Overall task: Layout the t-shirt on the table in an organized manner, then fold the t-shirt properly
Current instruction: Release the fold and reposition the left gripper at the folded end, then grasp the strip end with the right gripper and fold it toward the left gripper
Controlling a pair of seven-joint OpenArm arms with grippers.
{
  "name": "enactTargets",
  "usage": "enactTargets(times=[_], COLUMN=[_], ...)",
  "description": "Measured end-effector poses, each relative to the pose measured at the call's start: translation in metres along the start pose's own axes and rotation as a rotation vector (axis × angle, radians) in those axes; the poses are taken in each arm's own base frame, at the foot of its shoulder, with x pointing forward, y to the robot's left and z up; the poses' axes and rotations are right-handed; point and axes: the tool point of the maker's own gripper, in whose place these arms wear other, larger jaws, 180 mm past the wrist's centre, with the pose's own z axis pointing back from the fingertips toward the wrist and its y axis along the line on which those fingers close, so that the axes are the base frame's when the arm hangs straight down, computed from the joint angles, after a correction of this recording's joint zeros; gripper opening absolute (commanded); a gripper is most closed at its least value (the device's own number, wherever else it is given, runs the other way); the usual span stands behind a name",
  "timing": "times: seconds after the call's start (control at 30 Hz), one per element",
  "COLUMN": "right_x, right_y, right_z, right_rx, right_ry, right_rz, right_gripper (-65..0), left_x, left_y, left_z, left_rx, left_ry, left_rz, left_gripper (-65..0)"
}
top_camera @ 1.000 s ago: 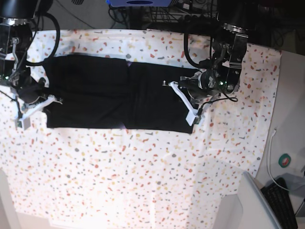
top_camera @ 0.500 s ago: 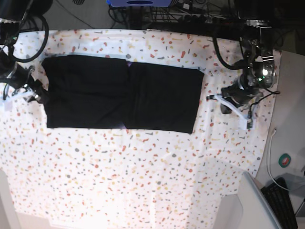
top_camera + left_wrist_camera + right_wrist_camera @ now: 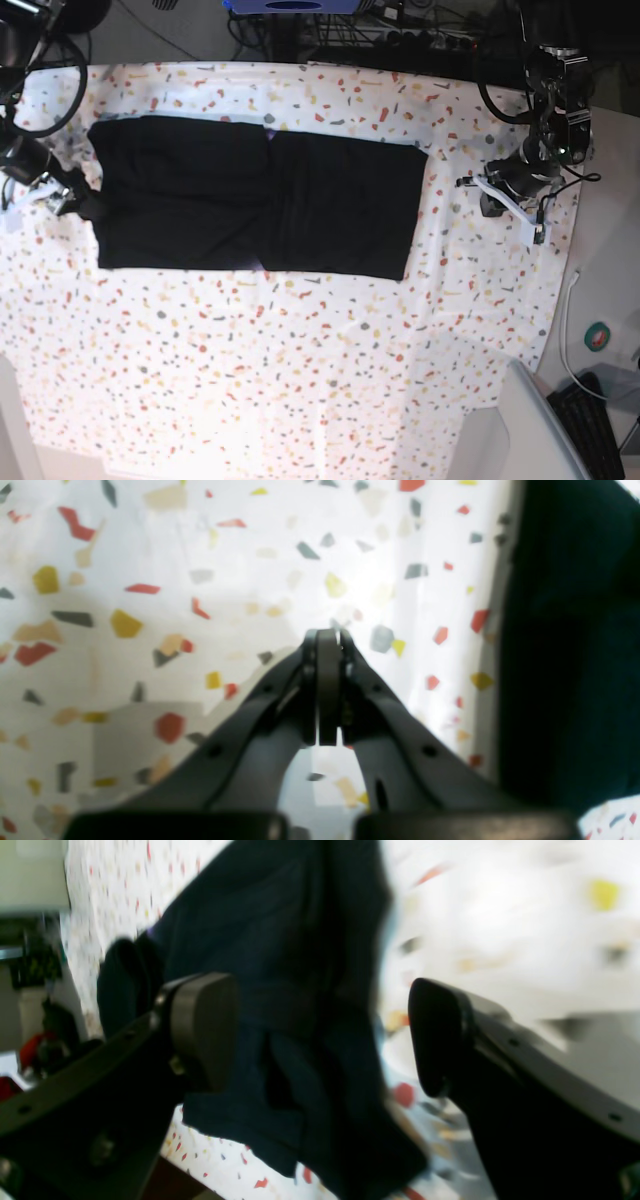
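My right gripper needs to grip the middle of the short edge (image 3: 102,193) (image 3: 357,1038) of the black t-shirt, at the end that is farthest from my left gripper.
The black t-shirt (image 3: 260,195) lies flat on the speckled table (image 3: 300,350) as a long folded rectangle. My right gripper (image 3: 55,195) is at the shirt's left end. In the right wrist view this gripper (image 3: 320,1035) is open, and the dark cloth (image 3: 280,940) shows in the gap between its fingers; I cannot tell whether they touch it. My left gripper (image 3: 500,200) hovers over bare table to the right of the shirt. In the left wrist view it (image 3: 327,635) is shut on nothing, with the shirt's edge (image 3: 570,655) to its right.
The table's right edge runs close to the left arm. Beyond it lie a white cable (image 3: 565,330), a round green and red object (image 3: 598,335) and a keyboard (image 3: 590,425). Dark cables and equipment (image 3: 300,25) crowd the far side.
The left arm has drawn back to the right, off the shirt's right end, still shut. The right gripper has opened at the shirt's left end.
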Motion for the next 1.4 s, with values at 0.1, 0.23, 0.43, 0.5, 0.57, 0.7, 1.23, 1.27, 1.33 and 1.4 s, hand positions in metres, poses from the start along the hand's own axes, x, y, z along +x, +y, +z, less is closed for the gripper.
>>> enactTargets(times=[0.1,0.23,0.43,0.5,0.57,0.7,1.23,1.27,1.33,1.4], right_x=[0.001,-0.007,-0.019,-0.028,-0.033,-0.039,-0.054,-0.054,-0.054,-0.056], right_y=[-0.006,-0.016,0.002,0.015,0.025,0.029,0.034,0.034,0.034,0.03], right_z=[0.005,0.0,-0.022,-0.033,-0.039,-0.042,-0.049,-0.049,-0.049,-0.048], right_rx=[-0.017,-0.026,0.018,0.05,0.082,0.09,0.099,0.099,0.098,0.082], right_ry=[0.006,0.028,0.077,0.097,0.094,0.112,0.164,0.166,0.167,0.176], right_rz=[0.007,-0.044,0.005,0.018,0.005,0.01,0.035,0.035,0.035,0.046], right_gripper=[-17.9,-17.7,-18.2,-18.3,-18.5,-26.9,-33.2,-33.5,-38.9,-51.2], left_x=[0.002,0.008,0.006,0.008,0.007,0.006,0.007,0.007,0.007,0.007], left_y=[0.01,0.007,-0.018,-0.037,-0.055,-0.07,-0.107,-0.107,-0.107,-0.108], left_z=[-0.003,-0.012,-0.033,-0.039,-0.042,-0.044,-0.058,-0.058,-0.058,-0.058], left_rx=[0.023,0.009,-0.03,-0.075,-0.109,-0.142,-0.213,-0.213,-0.214,-0.215], left_ry=[0.004,0.003,0.031,0.039,0.046,0.033,-0.011,-0.011,-0.01,-0.009], left_rz=[0.013,0.032,0.049,0.009,-0.016,-0.04,-0.06,-0.06,-0.064,-0.066], left_gripper=[-65.0,-65.0,-65.0,-65.0,-65.0,-65.0,-65.0,-65.0,-65.0,-65.0])
